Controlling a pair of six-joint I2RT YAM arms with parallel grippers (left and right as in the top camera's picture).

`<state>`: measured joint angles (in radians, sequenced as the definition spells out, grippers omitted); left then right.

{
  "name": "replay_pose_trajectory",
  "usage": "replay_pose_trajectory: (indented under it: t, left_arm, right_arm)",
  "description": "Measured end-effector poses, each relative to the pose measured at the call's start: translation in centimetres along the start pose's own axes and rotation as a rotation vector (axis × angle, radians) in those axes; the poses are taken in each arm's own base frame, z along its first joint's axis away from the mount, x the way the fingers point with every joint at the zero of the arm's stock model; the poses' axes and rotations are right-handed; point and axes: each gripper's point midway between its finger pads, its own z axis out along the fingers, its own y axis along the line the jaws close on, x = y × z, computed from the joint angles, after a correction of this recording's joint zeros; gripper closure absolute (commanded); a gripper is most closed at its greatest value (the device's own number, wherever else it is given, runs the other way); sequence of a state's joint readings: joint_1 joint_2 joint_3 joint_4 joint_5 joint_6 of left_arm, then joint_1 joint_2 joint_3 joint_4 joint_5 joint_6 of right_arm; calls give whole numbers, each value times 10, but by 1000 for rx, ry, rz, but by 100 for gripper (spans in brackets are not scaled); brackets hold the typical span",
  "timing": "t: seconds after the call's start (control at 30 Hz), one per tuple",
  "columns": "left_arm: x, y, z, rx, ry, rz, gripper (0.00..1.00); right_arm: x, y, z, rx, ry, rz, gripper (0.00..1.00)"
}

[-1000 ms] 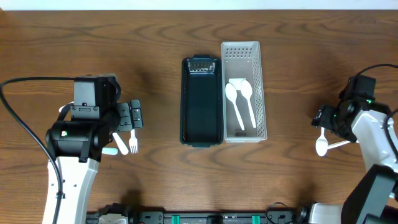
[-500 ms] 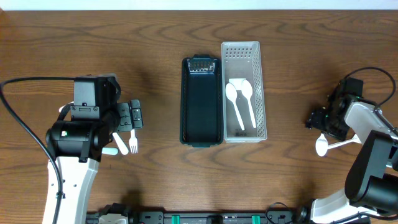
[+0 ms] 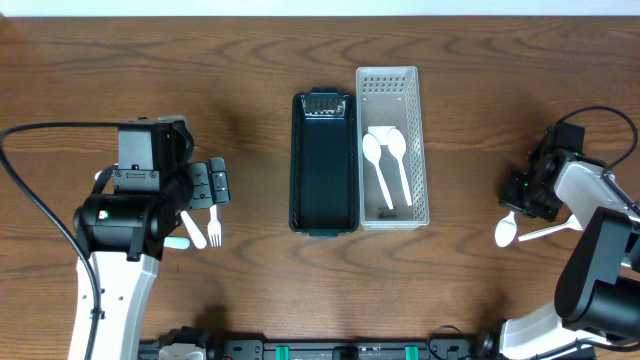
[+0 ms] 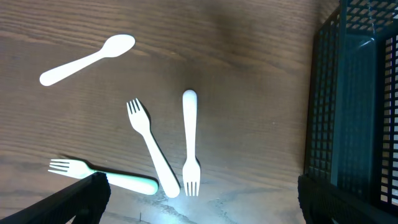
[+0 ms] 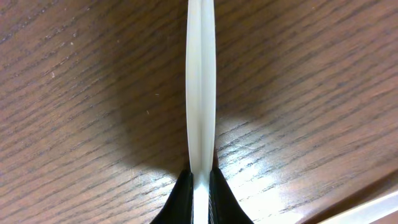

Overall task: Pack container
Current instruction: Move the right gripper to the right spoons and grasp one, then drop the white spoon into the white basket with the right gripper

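The robot's right gripper should release its white spoon, now held flat above the wood, on the other spoons' handles inside the white basket (image 3: 386, 180).
My right gripper (image 5: 201, 186) is shut on the thin handle of a white spoon (image 5: 201, 81), seen edge-on above the wood. From overhead this gripper (image 3: 524, 198) sits at the table's right edge, with the spoon's bowl (image 3: 506, 232) just below it. The black basket (image 3: 323, 165) stands mid-table, empty as far as I see. Beside it is the white basket (image 3: 392, 150), holding two white spoons (image 3: 385, 165). My left gripper (image 4: 202, 211) hangs open over two white forks (image 4: 149, 146), a mint green fork and a white spoon (image 4: 87, 59) on the left.
Another white handle (image 3: 550, 231) lies on the wood right of the held spoon's bowl. The black basket's wall (image 4: 354, 106) fills the right side of the left wrist view. A black cable (image 3: 40, 210) loops along the left arm.
My right gripper has shut on the spoon's handle, and the spoon's bowl has shifted a little to the left. The left arm and the forks have not moved.
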<state>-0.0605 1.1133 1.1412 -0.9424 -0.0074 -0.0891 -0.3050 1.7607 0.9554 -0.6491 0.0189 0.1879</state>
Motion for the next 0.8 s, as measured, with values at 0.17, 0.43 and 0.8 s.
replay_pose_trajectory:
  t: [0.17, 0.43, 0.8]
  left_arm:
    - [0, 0, 0, 0, 0, 0, 2]
    - [0, 0, 0, 0, 0, 0, 2]
    - [0, 0, 0, 0, 0, 0, 2]
  right_arm:
    - [5, 0, -3, 7, 37, 31, 99]
    - [-34, 64, -80, -46, -76, -100, 99]
    - [-7, 245, -185, -328, -326, -372, 99]
